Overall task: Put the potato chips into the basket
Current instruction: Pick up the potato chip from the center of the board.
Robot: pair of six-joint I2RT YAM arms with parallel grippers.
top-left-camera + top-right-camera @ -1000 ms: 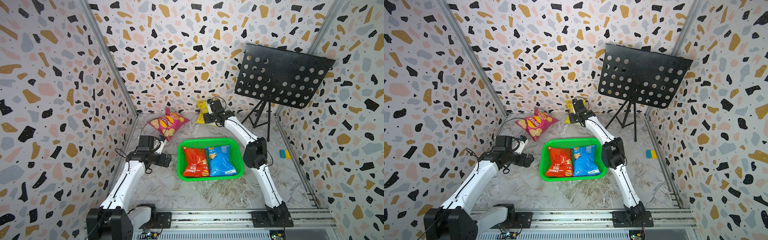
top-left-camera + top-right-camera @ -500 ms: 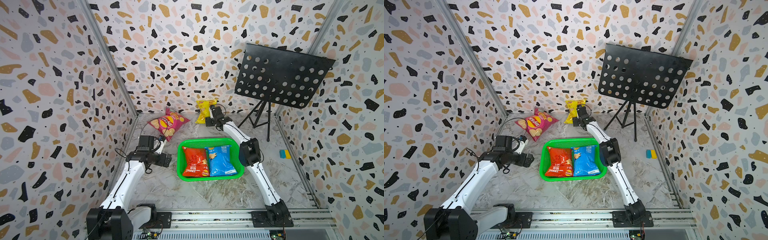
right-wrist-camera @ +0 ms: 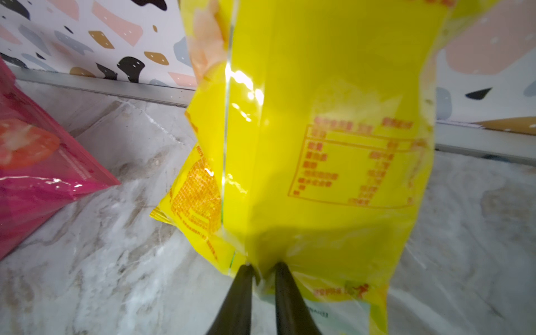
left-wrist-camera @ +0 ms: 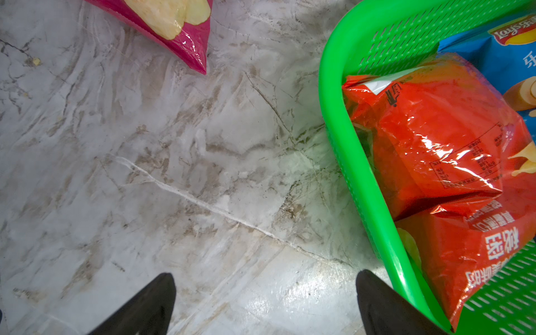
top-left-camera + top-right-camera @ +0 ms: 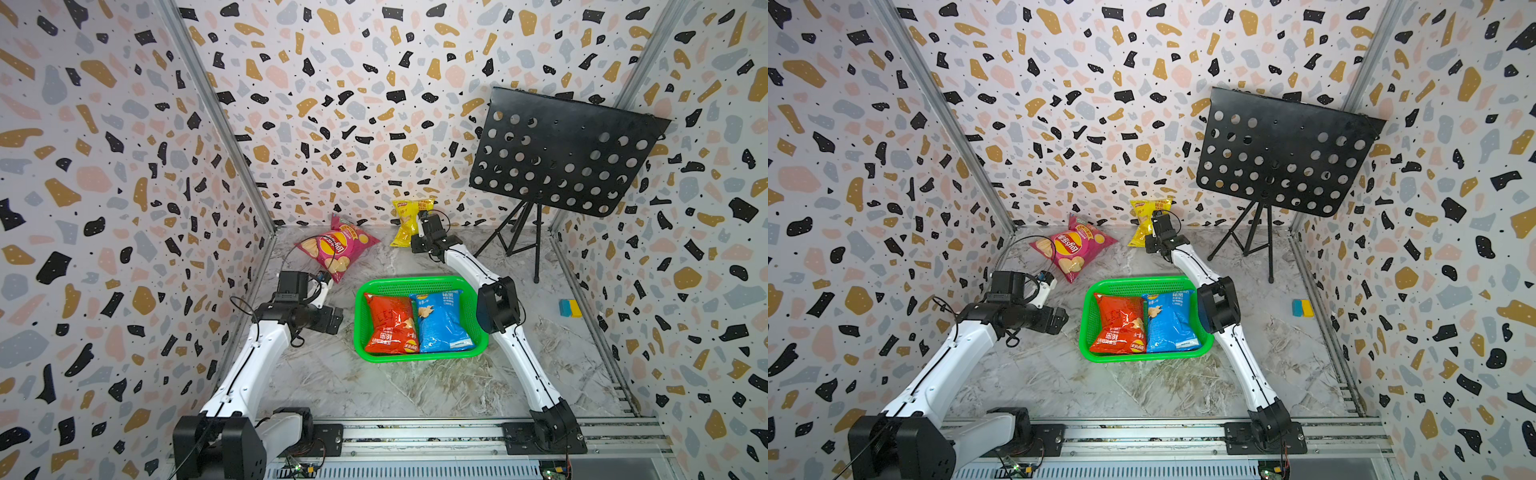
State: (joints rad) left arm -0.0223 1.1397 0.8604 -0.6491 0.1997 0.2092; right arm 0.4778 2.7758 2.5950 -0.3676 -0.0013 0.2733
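Note:
I have only a thin fold near the yellow chip bag's bottom edge in my right gripper, so I will open it and take a deeper fold higher (image 3: pixel 244 216) beside the seam.
The green basket (image 5: pixel 415 281) (image 5: pixel 1142 282) (image 4: pixel 348 162) sits mid-floor with a red chip bag (image 5: pixel 390 324) (image 4: pixel 435 145) and a blue chip bag (image 5: pixel 440 322) (image 4: pixel 507 49) lying side by side in it. A yellow chip bag (image 5: pixel 405 220) (image 5: pixel 1144 220) (image 3: pixel 319 130) stands tilted against the back wall. My right gripper (image 3: pixel 262 268) (image 5: pixel 428 226) is shut on a fold at its lower end. A large pink chip bag (image 5: pixel 336 249) (image 3: pixel 34 174) lies on the floor to the left of it. My left gripper (image 4: pixel 265 282) (image 5: pixel 334 322) hangs open over bare floor beside the basket's left wall.
A black perforated music stand (image 5: pixel 561 153) on a tripod stands at the back right. A small blue-and-yellow block (image 5: pixel 569 308) lies by the right wall. Patterned walls close in the floor on three sides; a rail runs along the front.
My right gripper has drawn back a little from the yellow bag, which still stands against the back wall. The left arm has not moved.

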